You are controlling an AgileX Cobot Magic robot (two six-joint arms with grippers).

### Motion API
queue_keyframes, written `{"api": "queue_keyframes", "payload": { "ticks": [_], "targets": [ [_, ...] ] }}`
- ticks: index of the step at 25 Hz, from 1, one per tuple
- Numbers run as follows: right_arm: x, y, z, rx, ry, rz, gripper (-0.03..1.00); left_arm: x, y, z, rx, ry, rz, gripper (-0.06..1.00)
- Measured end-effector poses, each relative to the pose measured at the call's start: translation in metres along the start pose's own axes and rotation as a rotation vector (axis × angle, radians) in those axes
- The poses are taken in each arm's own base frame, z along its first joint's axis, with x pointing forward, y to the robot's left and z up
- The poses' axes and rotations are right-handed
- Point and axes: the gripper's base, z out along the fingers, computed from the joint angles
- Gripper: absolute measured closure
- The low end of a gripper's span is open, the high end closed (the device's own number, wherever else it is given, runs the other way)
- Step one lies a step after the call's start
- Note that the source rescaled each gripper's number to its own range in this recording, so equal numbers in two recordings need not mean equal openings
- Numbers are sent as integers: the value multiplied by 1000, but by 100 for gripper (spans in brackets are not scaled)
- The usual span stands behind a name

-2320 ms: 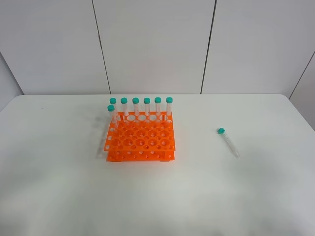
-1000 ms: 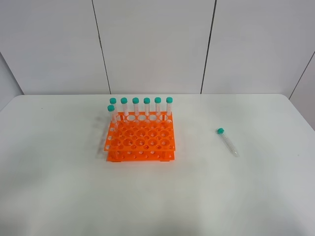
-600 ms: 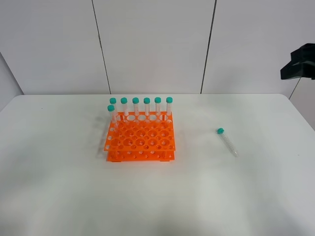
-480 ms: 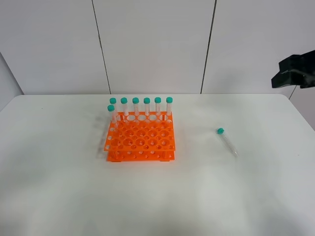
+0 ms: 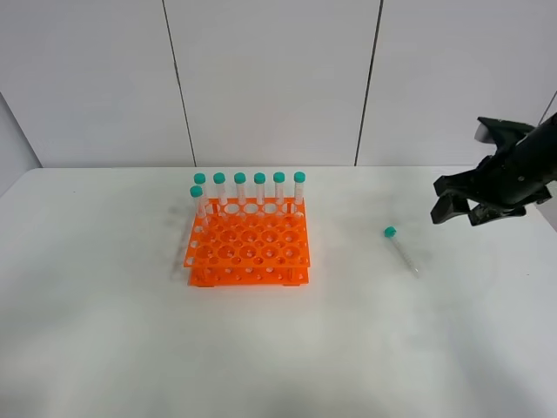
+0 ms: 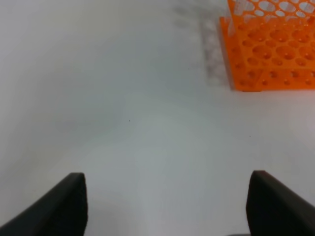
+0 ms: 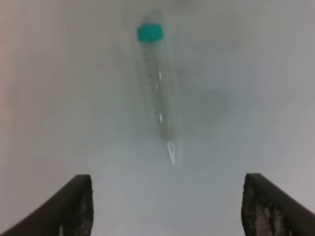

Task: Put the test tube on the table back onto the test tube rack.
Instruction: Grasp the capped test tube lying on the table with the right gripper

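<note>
The test tube's tapered end (image 5: 411,264) (image 7: 167,138), away from its teal cap, is the next spot that my right gripper will move to and then close on.
The test tube (image 5: 402,251) lies flat on the white table (image 5: 348,348), right of the rack, teal cap toward the back. It also shows in the right wrist view (image 7: 158,88), lying ahead of the wide-apart fingertips. My right gripper (image 5: 463,209) hovers open above the table, right of the tube and apart from it. The orange test tube rack (image 5: 248,248) stands left of centre with several teal-capped tubes along its back row and one at its left. Its corner shows in the left wrist view (image 6: 268,59). My left gripper (image 6: 165,206) is open over bare table, out of the exterior view.
White wall panels (image 5: 270,78) stand behind the table's back edge. The rack's front rows of holes hold nothing.
My right arm has come in from the upper right edge and moved down and left toward the lying tube. The tube and the rack have not moved.
</note>
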Motion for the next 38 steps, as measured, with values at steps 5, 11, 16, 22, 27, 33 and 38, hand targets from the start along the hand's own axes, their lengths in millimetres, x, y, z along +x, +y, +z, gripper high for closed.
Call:
{"api": "queue_keyframes", "payload": {
  "ticks": [5,11,16,22,27,33,38],
  "targets": [
    [0,2,38,-29,50,-37,-1,0,0,0,0,0,0,-6],
    [-1,31,72,16,67,-184,5,0,0,0,0,0,1,-6],
    [-5,42,86,68,73,-200,5,0,0,0,0,0,2,-6],
    [-13,39,93,101,93,-155,5,0,0,0,0,0,2,-6],
    [-8,39,94,101,147,-117,5,0,0,0,0,0,2,-6],
    [-2,37,102,99,207,-109,5,0,0,0,0,0,2,-6],
    [1,35,111,104,235,-114,7,0,0,0,0,0,2,-6]
  ]
}}
